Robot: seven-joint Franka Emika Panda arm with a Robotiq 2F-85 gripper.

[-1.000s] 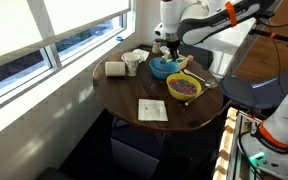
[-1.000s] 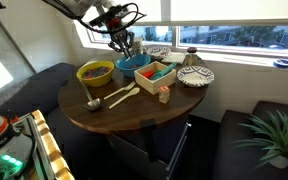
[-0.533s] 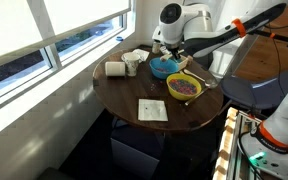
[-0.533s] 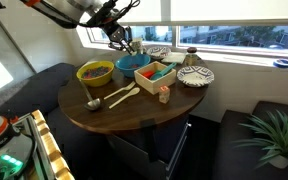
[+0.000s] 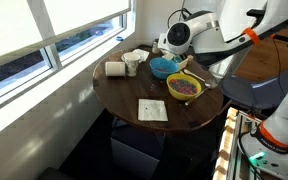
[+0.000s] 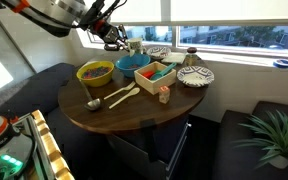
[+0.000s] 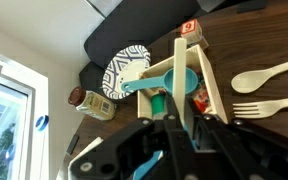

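Observation:
The pale spoon will be released on the dark contents inside the yellow bowl [image 5: 188, 83].
My gripper [image 6: 114, 38] hangs above the far rim of the round wooden table [image 6: 134, 115], up and to the side of a blue bowl [image 6: 134, 63]. It also shows in an exterior view [image 5: 166, 48], just above that bowl [image 5: 164, 67]. In the wrist view the jaws [image 7: 181, 106] are close together on a thin cream-coloured piece [image 7: 174, 82]. Beyond it and lower down lies a wooden tray [image 7: 206, 75]. How much of the cream-coloured piece sits in the jaws is hard to tell.
A yellow bowl [image 6: 95, 73] with dark contents stands next to the blue bowl. A cream-coloured spoon [image 7: 269, 75] and fork [image 7: 269, 105] lie by the tray [image 6: 156, 78]. A patterned plate [image 6: 195, 75] and a jar [image 7: 89, 102] stand near the window side.
My gripper has risen out of the blue bowl, moved a little to the side and turned, with its jaws kept together.

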